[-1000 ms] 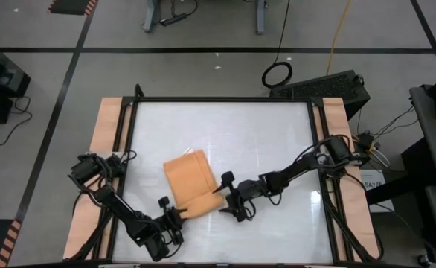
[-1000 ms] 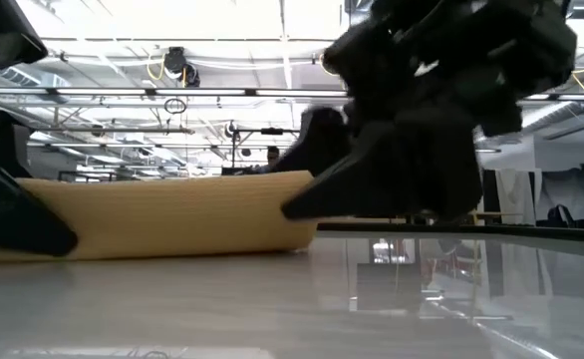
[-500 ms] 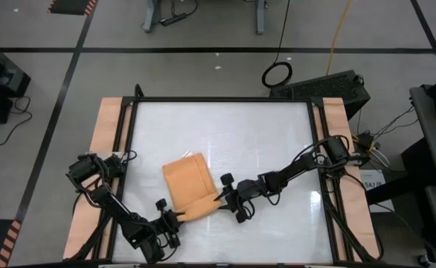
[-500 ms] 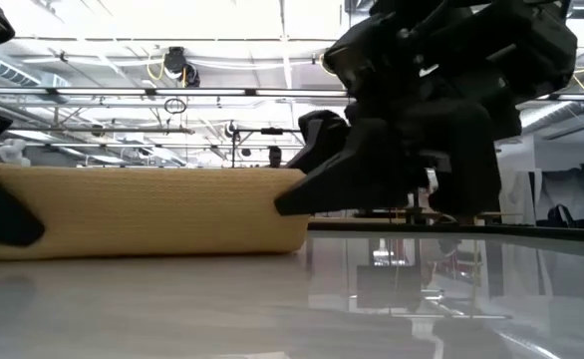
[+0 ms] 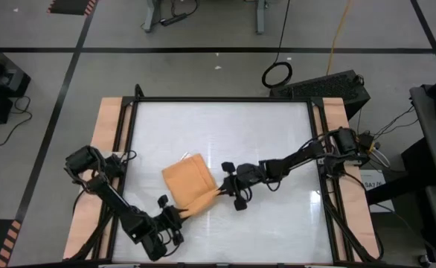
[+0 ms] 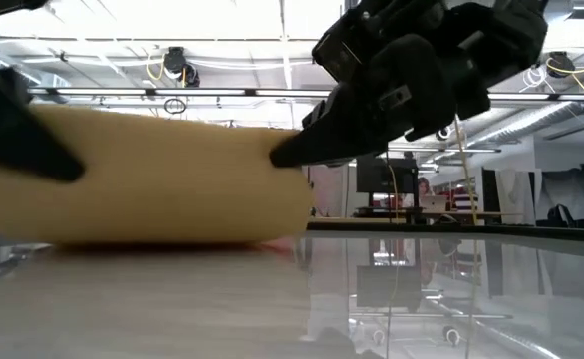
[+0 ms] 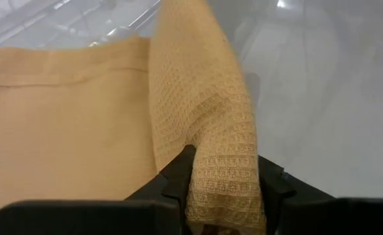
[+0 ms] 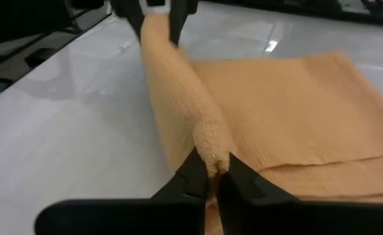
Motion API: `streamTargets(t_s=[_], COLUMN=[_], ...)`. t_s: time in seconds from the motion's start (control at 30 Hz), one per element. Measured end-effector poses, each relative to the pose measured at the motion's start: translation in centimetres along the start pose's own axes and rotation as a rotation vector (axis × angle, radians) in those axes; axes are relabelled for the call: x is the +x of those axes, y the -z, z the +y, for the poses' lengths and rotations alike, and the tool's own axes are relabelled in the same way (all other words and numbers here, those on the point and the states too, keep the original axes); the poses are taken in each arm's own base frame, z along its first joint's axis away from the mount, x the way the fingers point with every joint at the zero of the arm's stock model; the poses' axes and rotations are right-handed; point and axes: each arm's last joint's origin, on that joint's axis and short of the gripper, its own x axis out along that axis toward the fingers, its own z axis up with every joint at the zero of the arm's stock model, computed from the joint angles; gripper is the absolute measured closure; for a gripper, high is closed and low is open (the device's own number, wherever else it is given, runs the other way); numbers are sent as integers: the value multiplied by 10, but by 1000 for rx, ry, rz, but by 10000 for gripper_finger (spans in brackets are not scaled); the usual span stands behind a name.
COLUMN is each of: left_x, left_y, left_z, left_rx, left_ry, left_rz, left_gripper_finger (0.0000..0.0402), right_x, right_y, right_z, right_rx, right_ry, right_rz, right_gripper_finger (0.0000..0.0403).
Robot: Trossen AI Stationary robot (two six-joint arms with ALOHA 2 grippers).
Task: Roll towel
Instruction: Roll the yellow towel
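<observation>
My left gripper has an end of the rolled fold. It will let go of that end a little higher up and nearer my right arm's base, with my right gripper still holding the other end.
The orange-tan towel (image 5: pixel 189 179) lies left of the middle of the white tabletop (image 5: pixel 263 141). Its near edge is a rolled-up fold (image 6: pixel 152 179), raised between my two grippers. The far part (image 8: pixel 296 104) lies flat on the table. My left gripper (image 5: pixel 175 217) is shut on the fold's left end. My right gripper (image 5: pixel 221 192) is shut on its right end. In the low view the left gripper (image 6: pixel 33 150) shows at the left and the right gripper (image 6: pixel 284 155) at the right. My left gripper pinches the rolled fold's left end (image 7: pixel 225 171) between its two fingers, several layers bunched together. It comes slanting down from the table's near left. The fold runs on from the fingers, raised off the table. My right gripper pinches the rolled fold's right end (image 8: pixel 211 151) between its two fingers, a bunch of several layers. It comes nearly level from the table's right, along the roll. That end is lifted off the table, and the roll stretches away to the left gripper.
Wooden boards (image 5: pixel 107 149) and a black frame run along the table's left and right sides. Bare tabletop (image 5: pixel 225 126) stretches beyond the towel to the far edge and to the right.
My right gripper has shut on the roll's right end and has gone up and a little toward the towel. My left gripper has risen too. The rolled near edge has been lifted off the table, while the far part has stayed flat.
</observation>
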Motion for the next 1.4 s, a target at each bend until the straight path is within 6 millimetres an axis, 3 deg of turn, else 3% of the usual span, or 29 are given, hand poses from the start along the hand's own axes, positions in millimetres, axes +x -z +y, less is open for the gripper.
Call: streamTargets(t_s=[0.2,0.37,0.53,0.67,0.87,1.07,1.23,1.4], left_x=[15,35,42,49,52,43,42,40], left_y=[-23,-52,-91,-112,-94,-78,-73,-55], left_z=[15,29,43,61,64,40,23,12], left_rx=[-54,35,112,141,43,-63,-100,-4], left_ry=[-57,-81,-23,-30,7,89,110,99], left_rz=[6,35,13,22,96,-16,-136,-159], left_gripper_finger=[301,302,302,302,302,302,302,280], right_x=[-7,-13,-30,-51,-74,-84,-82,-81], right_y=[7,12,2,-2,19,43,47,43], right_z=[-28,-46,-52,-51,-35,-10,10,16], right_rx=[72,115,131,143,215,326,352,336], right_ry=[-92,-108,-115,-53,-30,-40,-27,-14], right_rz=[74,115,142,264,332,287,242,216], right_gripper_finger=[397,397,397,400,401,402,402,400])
